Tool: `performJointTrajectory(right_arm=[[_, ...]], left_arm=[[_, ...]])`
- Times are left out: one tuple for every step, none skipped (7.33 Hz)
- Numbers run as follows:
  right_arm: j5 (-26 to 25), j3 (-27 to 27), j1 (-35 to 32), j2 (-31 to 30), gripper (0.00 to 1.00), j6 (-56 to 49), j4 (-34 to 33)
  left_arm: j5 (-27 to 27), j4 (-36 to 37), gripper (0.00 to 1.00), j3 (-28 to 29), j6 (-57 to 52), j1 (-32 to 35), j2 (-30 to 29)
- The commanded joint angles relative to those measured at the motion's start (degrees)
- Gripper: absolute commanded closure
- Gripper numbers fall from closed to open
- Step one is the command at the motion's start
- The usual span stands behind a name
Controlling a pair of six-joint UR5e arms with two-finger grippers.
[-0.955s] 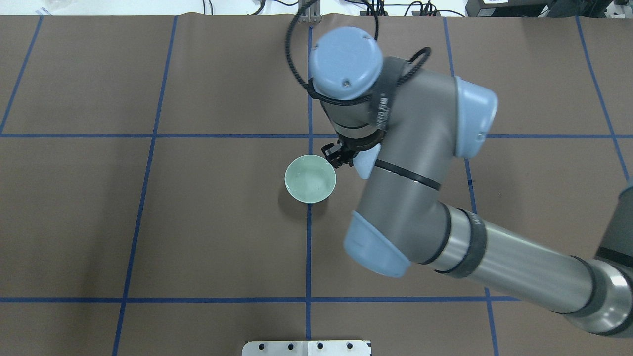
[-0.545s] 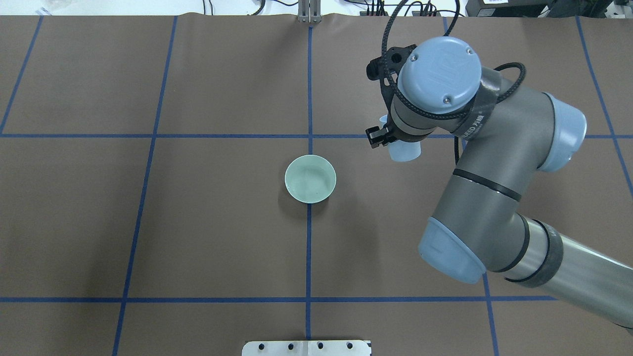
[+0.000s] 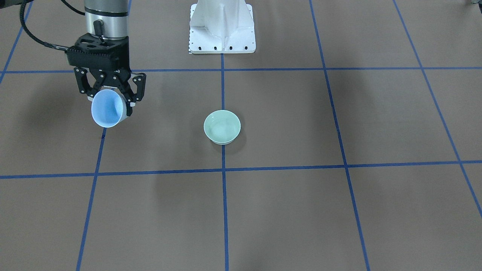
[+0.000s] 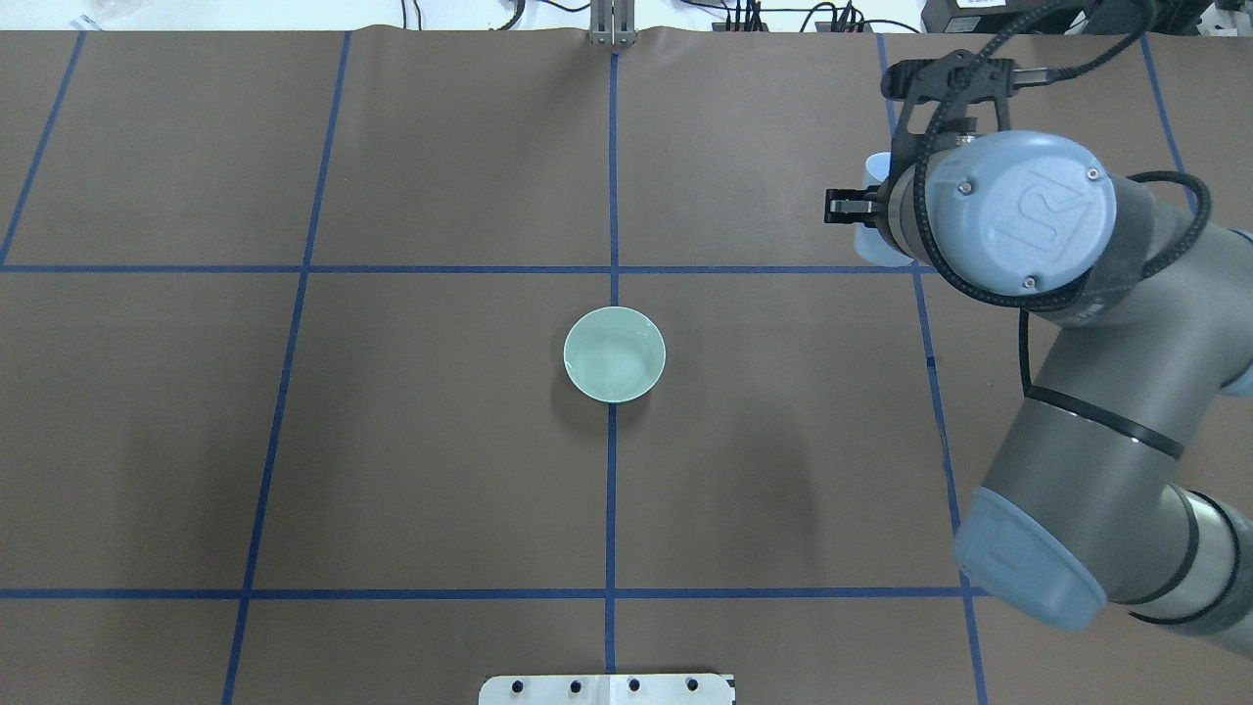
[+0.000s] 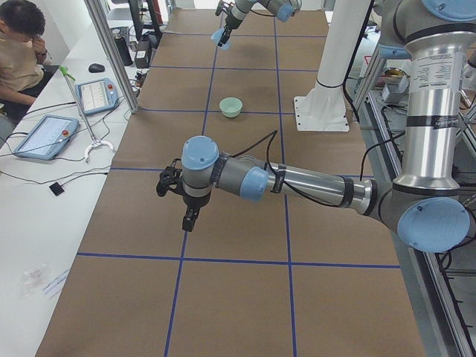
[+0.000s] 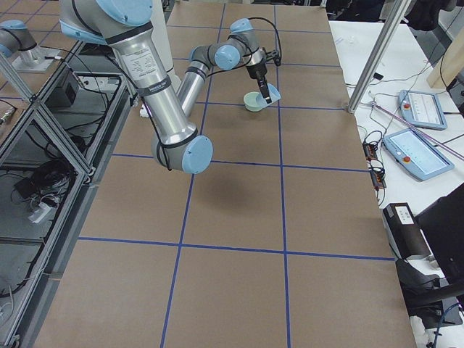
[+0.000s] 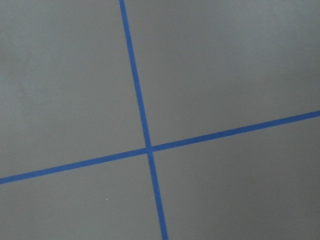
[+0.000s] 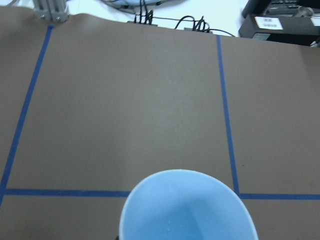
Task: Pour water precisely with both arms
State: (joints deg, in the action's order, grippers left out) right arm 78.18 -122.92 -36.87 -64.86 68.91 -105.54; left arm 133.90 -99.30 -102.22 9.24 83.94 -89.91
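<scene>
I need to set the light-blue cup with my right gripper on bare table across the blue tape line from the bowl (image 3: pixel 54 142).
A pale green bowl (image 4: pixel 614 354) stands at the table's middle on a blue tape line; it also shows in the front-facing view (image 3: pixel 222 127). No clear glints of water show inside it. My right gripper (image 3: pixel 111 103) is shut on a light-blue cup (image 3: pixel 107 109), tilted with its mouth toward the front camera, held above the table well to the right of the bowl in the overhead view (image 4: pixel 871 245). The right wrist view shows the cup's inside (image 8: pixel 187 210) with no liquid that I can make out. My left gripper (image 5: pixel 190 219) points down over bare table far from the bowl; I cannot tell whether it is open or shut.
The white pedestal base (image 3: pixel 222 26) stands behind the bowl. Blue tape lines (image 7: pixel 145 147) grid the brown table. An operator (image 5: pixel 18 44) sits beside tablets past the table's far side. Cables lie along the far edge (image 4: pixel 744 15).
My right arm has swung away from the bowl's rim, to the right and farther out, taking the blue cup with it. The bowl has not moved.
</scene>
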Motion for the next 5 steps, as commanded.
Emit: performJointTrajectory(right_arm=[[-10.5, -1.4, 2.4, -8.3, 1.00, 7.6, 5.2], [-15.2, -1.4, 3.4, -12.5, 1.00, 10.7, 7.9], [-19.4, -1.0, 4.4, -17.2, 1.00, 14.9, 11.4], [-22.2, -0.8, 5.5, -22.2, 1.00, 16.2, 15.5], [-23.8, 1.9, 6.4, -26.2, 1.00, 18.0, 21.9]], left_arm=[[-0.3, 0.0, 0.00, -1.0, 10.7, -6.5, -4.1], [-0.7, -0.3, 0.00, -1.0, 11.6, -8.2, -5.8], [-1.3, -5.9, 0.00, -0.9, 11.8, -9.7, -6.1], [-1.2, -9.8, 0.00, -0.4, 11.9, -10.1, -6.1], [-1.3, -11.9, 0.00, -0.3, 13.4, -11.3, -6.1]])
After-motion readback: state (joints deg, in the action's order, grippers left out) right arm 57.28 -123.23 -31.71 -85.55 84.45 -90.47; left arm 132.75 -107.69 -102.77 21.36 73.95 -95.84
